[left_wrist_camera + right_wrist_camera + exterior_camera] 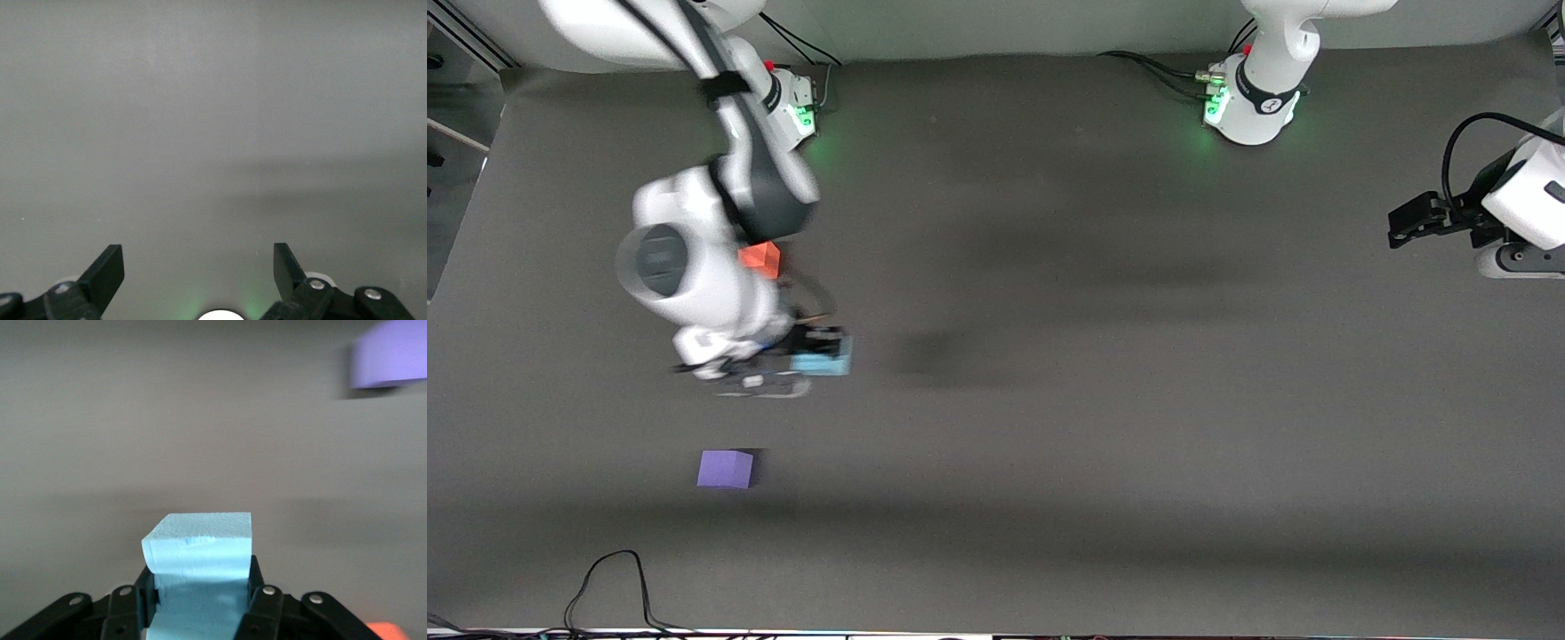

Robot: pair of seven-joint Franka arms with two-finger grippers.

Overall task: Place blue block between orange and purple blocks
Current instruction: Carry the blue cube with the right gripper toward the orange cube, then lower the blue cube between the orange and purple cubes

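Next, my right gripper releases the blue block on the mat halfway (pixel 743 368) (pixel 385 503) between the orange and purple blocks.
My right gripper (pixel 818 351) is shut on the light blue block (pixel 823 363) and holds it above the mat, over the stretch between the other two blocks. In the right wrist view the blue block (pixel 200 560) sits clamped between the jaws of my right gripper (pixel 200 587). The orange block (pixel 760 259) lies on the mat, partly hidden by the right arm; a corner of it shows in the right wrist view (pixel 388 631). The purple block (pixel 726 468) lies nearer the front camera; it also shows in the right wrist view (pixel 390 353). My left gripper (pixel 1405 222) waits open at the left arm's end; it also shows in the left wrist view (pixel 199 267).
A dark grey mat (pixel 1103 373) covers the table. A black cable (pixel 614 587) lies at the mat's edge nearest the front camera. The robot bases (pixel 1254 98) stand along the mat's edge farthest from the front camera.
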